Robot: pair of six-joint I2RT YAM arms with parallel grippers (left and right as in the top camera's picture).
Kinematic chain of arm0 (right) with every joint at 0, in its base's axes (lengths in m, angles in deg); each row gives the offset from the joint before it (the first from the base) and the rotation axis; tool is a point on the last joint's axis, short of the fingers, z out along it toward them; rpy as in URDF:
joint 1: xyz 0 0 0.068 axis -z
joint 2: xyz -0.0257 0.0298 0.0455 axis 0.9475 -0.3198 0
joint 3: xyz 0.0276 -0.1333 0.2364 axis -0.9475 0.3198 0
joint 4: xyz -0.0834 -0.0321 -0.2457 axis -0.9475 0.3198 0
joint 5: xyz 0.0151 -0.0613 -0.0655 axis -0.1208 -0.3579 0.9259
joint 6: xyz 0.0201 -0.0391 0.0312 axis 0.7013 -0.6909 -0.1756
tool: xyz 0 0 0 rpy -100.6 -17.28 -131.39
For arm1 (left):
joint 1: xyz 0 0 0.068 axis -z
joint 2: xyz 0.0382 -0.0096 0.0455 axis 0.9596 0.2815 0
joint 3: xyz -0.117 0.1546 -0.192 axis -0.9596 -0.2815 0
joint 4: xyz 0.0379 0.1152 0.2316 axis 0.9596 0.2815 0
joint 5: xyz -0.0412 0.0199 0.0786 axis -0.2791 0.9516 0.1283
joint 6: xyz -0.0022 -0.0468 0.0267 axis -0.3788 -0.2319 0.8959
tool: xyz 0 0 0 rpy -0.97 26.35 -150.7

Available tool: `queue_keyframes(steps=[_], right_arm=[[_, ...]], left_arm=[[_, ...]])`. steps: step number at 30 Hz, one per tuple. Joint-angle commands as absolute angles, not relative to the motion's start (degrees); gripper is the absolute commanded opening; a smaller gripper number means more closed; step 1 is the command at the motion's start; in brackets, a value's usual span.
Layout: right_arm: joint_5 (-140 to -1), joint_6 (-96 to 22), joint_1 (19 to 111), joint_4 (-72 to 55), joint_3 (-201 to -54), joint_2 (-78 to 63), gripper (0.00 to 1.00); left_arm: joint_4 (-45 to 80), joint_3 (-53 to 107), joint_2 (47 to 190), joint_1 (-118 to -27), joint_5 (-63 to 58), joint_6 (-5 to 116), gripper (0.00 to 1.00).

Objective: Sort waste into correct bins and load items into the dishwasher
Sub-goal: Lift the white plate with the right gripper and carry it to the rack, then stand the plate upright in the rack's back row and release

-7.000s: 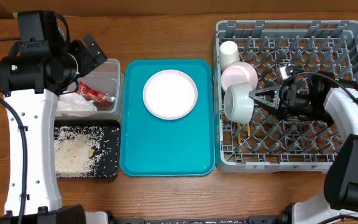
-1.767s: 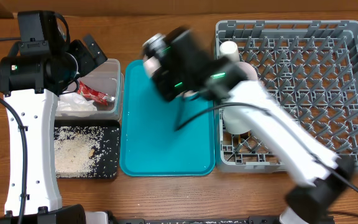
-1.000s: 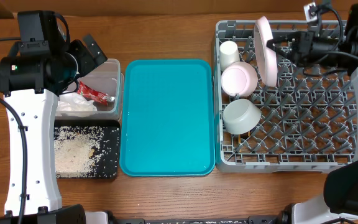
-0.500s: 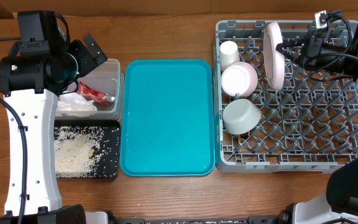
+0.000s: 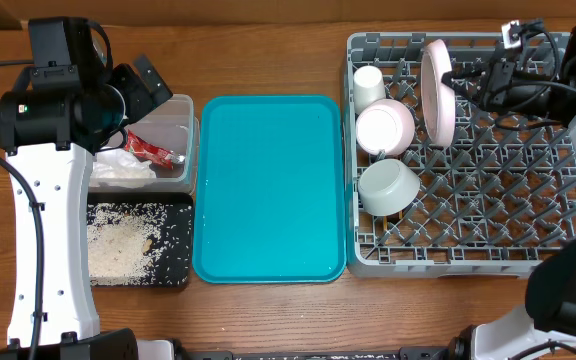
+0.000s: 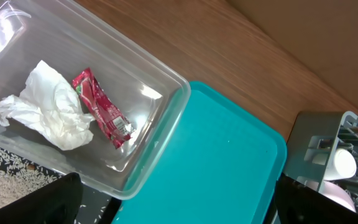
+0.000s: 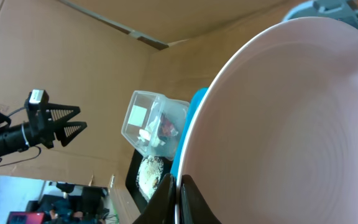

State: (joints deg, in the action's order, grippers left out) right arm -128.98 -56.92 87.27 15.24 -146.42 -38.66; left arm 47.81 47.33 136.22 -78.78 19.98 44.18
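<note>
Next, I let the round pink-white plate go from my right gripper on edge in the grey dish rack (image 5: 428,122), beside the pale pink bowl.
My right gripper (image 5: 465,80) is shut on the rim of the round pink-white plate (image 5: 435,88), holding it on edge over the back of the grey dish rack (image 5: 468,250). The plate fills the right wrist view (image 7: 291,124), my fingers (image 7: 178,199) pinching its rim. In the rack sit the white cup (image 5: 369,84), pale pink bowl (image 5: 385,127) and grey-green bowl (image 5: 389,187). My left gripper (image 6: 173,211) is open and empty above the clear tub (image 5: 183,120), which holds the red wrapper (image 6: 101,115) and white napkin (image 6: 48,112). Rice (image 5: 123,245) lies in the black tray (image 5: 180,270). The chopsticks are out of view.
The teal serving tray (image 5: 268,190) lies bare between the bins and the rack. The wooden table runs along the back and front edges.
My right gripper took the plate off the teal tray and carried it to the rack's back, on edge. In the last half second it shifted slightly. The left arm has not moved.
</note>
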Motion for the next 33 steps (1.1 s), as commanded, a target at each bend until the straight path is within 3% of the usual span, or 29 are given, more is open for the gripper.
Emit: queue_keyframes(steps=[1, 10, 19, 33], right_arm=[[-130.55, -57.53, 87.12, 14.86, -146.21, -39.42, 0.04], [-130.01, -56.63, 87.06, 14.84, -146.16, -39.44, 0.04], [-130.16, -47.54, 87.06, 10.73, -146.14, -39.44, 0.04], [-128.85, -47.84, 87.08, 8.02, -139.06, -39.44, 0.04]], left_arm=[[47.72, 48.42, 135.46, -78.89, 19.59, 44.94, 1.00], [47.72, 48.42, 135.46, -78.89, 19.56, 44.94, 1.00], [47.72, 48.42, 135.46, -78.89, 19.56, 44.94, 1.00], [47.72, 48.42, 135.46, -78.89, 19.56, 44.94, 1.00]])
